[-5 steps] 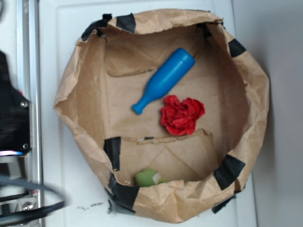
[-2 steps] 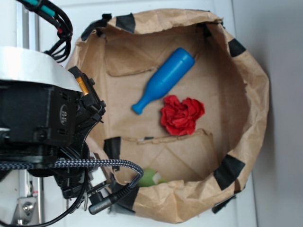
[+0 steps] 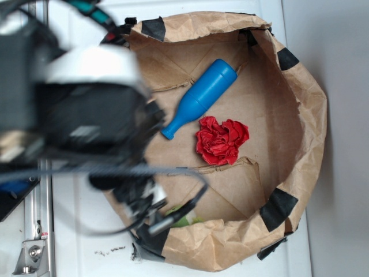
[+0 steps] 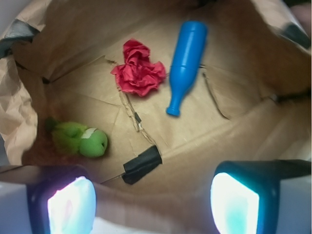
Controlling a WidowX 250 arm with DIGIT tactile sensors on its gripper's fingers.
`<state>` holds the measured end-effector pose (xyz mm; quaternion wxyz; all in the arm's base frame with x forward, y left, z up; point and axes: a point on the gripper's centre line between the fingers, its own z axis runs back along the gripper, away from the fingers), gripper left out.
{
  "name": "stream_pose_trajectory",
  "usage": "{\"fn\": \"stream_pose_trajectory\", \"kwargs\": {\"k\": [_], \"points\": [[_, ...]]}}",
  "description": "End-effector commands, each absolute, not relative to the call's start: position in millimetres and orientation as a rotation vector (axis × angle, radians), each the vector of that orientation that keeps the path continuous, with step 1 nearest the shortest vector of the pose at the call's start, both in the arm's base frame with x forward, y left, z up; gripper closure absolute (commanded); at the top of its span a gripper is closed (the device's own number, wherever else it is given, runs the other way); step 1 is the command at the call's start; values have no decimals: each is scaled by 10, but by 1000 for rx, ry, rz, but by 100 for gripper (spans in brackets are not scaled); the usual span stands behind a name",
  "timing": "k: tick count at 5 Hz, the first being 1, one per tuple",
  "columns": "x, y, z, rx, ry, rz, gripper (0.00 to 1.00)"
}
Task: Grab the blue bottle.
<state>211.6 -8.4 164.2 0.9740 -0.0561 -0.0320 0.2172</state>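
Next, my gripper closes across the wide body (image 3: 208,86) (image 4: 187,57) of the blue bottle, between its narrow neck and its flat base.
The blue bottle (image 3: 200,97) (image 4: 185,66) lies on its side on the floor of a brown paper bag (image 3: 300,75), its narrow neck pointing toward the bag's left side. My gripper (image 4: 153,204) is open, its two pads wide apart at the bottom of the wrist view, with nothing between them. It hovers over the bag's left rim, well short of the bottle. In the exterior view the arm (image 3: 86,115) is a blurred dark mass covering the bag's left wall, and the fingertips are hidden there.
A red ruffled cloth lump (image 3: 221,140) (image 4: 139,74) lies just beside the bottle's neck. A small green rounded toy (image 4: 80,140) sits in the bag's corner. Black tape patches (image 4: 141,165) mark the bag's folds. The bag stands on a white surface (image 3: 75,242).
The arm has swung in from the left edge, rising and moving right over the bag's left rim. The bottle, cloth and toy have not moved.
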Motion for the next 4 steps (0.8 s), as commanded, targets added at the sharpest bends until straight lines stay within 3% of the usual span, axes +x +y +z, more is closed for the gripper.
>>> {"fn": "stream_pose_trajectory", "kwargs": {"k": [1, 2, 3, 4], "points": [[2181, -30, 1764, -119, -108, 449, 0], [2181, -30, 1764, -119, -108, 449, 0], [2335, -19, 1729, -60, -166, 482, 0], [2531, 66, 1696, -33, -166, 523, 0]]}}
